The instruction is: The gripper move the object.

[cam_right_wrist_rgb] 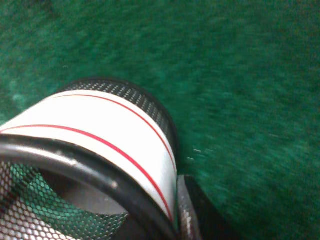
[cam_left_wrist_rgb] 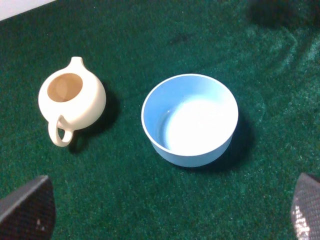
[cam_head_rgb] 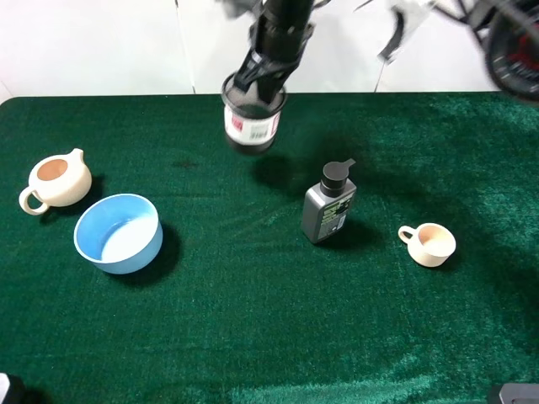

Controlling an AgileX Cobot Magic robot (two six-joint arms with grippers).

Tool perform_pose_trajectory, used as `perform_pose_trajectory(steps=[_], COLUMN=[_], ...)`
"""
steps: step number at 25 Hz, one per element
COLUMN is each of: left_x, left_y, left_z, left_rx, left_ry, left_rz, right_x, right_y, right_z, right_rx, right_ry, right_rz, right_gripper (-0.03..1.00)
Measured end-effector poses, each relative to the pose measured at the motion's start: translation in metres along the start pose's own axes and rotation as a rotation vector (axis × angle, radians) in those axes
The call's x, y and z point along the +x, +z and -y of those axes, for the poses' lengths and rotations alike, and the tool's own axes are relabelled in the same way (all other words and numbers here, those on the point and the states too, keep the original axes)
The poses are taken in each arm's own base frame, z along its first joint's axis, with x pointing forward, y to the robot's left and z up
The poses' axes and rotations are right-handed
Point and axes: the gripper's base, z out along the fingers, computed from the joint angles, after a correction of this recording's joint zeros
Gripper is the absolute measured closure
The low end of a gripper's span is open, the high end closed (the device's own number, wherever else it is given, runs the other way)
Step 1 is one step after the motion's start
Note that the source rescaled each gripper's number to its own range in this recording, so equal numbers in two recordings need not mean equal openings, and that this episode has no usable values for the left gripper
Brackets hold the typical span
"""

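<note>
The pen cup will go down between the blue bowl and the grey pump bottle [cam_head_rgb: 243, 191], where I will set it with my right gripper.
The black wire-mesh pen cup [cam_head_rgb: 251, 124] with a white and red label hangs in the air above the back middle of the green table, and its shadow lies on the cloth below it. My right gripper [cam_head_rgb: 257, 84] reaches in from the back and is shut on the cup's rim. In the right wrist view the cup [cam_right_wrist_rgb: 100, 135] fills only the lower left of the frame, with one black finger [cam_right_wrist_rgb: 187, 212] against its outer wall. My left gripper [cam_left_wrist_rgb: 165, 210] is open and empty, held back in front of the blue bowl and the teapot, with its fingertips [cam_left_wrist_rgb: 27, 207] wide apart.
A grey pump bottle [cam_head_rgb: 328, 206] stands right of centre, just in front of the held cup. A small cream cup [cam_head_rgb: 429, 244] is further right. A blue bowl [cam_head_rgb: 118, 233] and a cream teapot [cam_head_rgb: 57, 179] sit at the left, both also in the left wrist view.
</note>
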Motion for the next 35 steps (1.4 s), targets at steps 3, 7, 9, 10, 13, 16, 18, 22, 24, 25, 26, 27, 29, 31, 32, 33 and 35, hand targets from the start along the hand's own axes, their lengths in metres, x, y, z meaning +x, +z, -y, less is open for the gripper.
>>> perform_pose_trajectory(steps=[3,7,9,10,13,16,18,22,24,25,26,27,29,31,32,33,35], left_x=[0.000,0.000,0.000,0.000,0.000,0.000,0.000,0.000,0.000,0.000,0.000,0.000,0.000,0.000,0.000,0.000,0.000], left_y=[0.000,0.000,0.000,0.000,0.000,0.000,0.000,0.000,0.000,0.000,0.000,0.000,0.000,0.000,0.000,0.000,0.000], left_z=[0.000,0.000,0.000,0.000,0.000,0.000,0.000,0.000,0.000,0.000,0.000,0.000,0.000,0.000,0.000,0.000,0.000], left_rx=[0.000,0.000,0.000,0.000,0.000,0.000,0.000,0.000,0.000,0.000,0.000,0.000,0.000,0.000,0.000,0.000,0.000], left_ry=[0.000,0.000,0.000,0.000,0.000,0.000,0.000,0.000,0.000,0.000,0.000,0.000,0.000,0.000,0.000,0.000,0.000], left_rz=[0.000,0.000,0.000,0.000,0.000,0.000,0.000,0.000,0.000,0.000,0.000,0.000,0.000,0.000,0.000,0.000,0.000], right_x=[-0.003,-0.002,-0.001,-0.001,0.001,0.002,0.002,0.002,0.002,0.002,0.002,0.002,0.002,0.002,0.001,0.000,-0.002], right_y=[0.018,0.038,0.046,0.049,0.054,0.058,0.058,0.058,0.058,0.058,0.058,0.058,0.058,0.058,0.058,0.057,0.053], right_z=[-0.014,-0.021,-0.022,-0.023,-0.022,-0.022,-0.022,-0.022,-0.022,-0.022,-0.022,-0.022,-0.022,-0.022,-0.022,-0.022,-0.021], right_rx=[-0.020,-0.039,-0.042,-0.043,-0.037,-0.039,-0.040,-0.040,-0.040,-0.040,-0.039,-0.039,-0.039,-0.039,-0.038,-0.038,-0.033], right_ry=[-0.026,-0.038,-0.040,-0.041,-0.044,-0.044,-0.044,-0.044,-0.044,-0.044,-0.044,-0.044,-0.044,-0.044,-0.044,-0.044,-0.045], right_rz=[-0.031,-0.068,-0.083,-0.088,-0.102,-0.110,-0.111,-0.111,-0.111,-0.111,-0.111,-0.111,-0.111,-0.111,-0.107,-0.104,-0.088], right_gripper=[0.97,0.97,0.97,0.97,0.97,0.97,0.97,0.97,0.94,0.90,0.84,0.77,0.62,0.46,0.41,0.38,0.34])
